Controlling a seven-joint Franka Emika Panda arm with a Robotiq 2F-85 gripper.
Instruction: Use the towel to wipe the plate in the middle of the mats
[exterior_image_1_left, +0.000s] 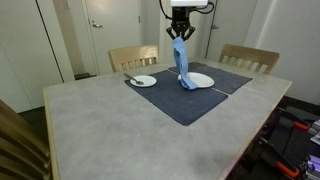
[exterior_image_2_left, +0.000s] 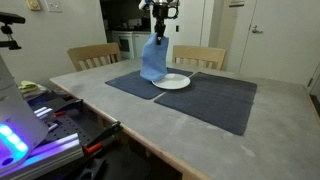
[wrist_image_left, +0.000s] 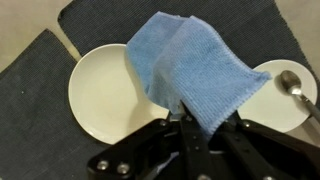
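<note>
Next, I let the blue towel go on the dark mat (exterior_image_1_left: 162, 96) (wrist_image_left: 242, 33), just in front of the plate with the spoon.
My gripper (exterior_image_1_left: 180, 33) is shut on the top of a blue towel (exterior_image_1_left: 184, 65), which hangs down from it; the towel also shows in an exterior view (exterior_image_2_left: 153, 60) and in the wrist view (wrist_image_left: 190, 70). The towel's lower end touches a white plate (exterior_image_1_left: 201, 80) on the dark mats (exterior_image_1_left: 190, 100). In the wrist view this plate (wrist_image_left: 100, 95) lies under the towel. A second white plate (exterior_image_1_left: 143, 81) with a spoon (wrist_image_left: 292, 88) on it lies on the mat beside it.
The mats (exterior_image_2_left: 205, 95) lie on a grey table (exterior_image_1_left: 100, 125). Wooden chairs (exterior_image_1_left: 133, 57) (exterior_image_1_left: 250, 57) stand at the far side. Doors and a wall are behind. Equipment (exterior_image_2_left: 50, 120) sits by the table's edge.
</note>
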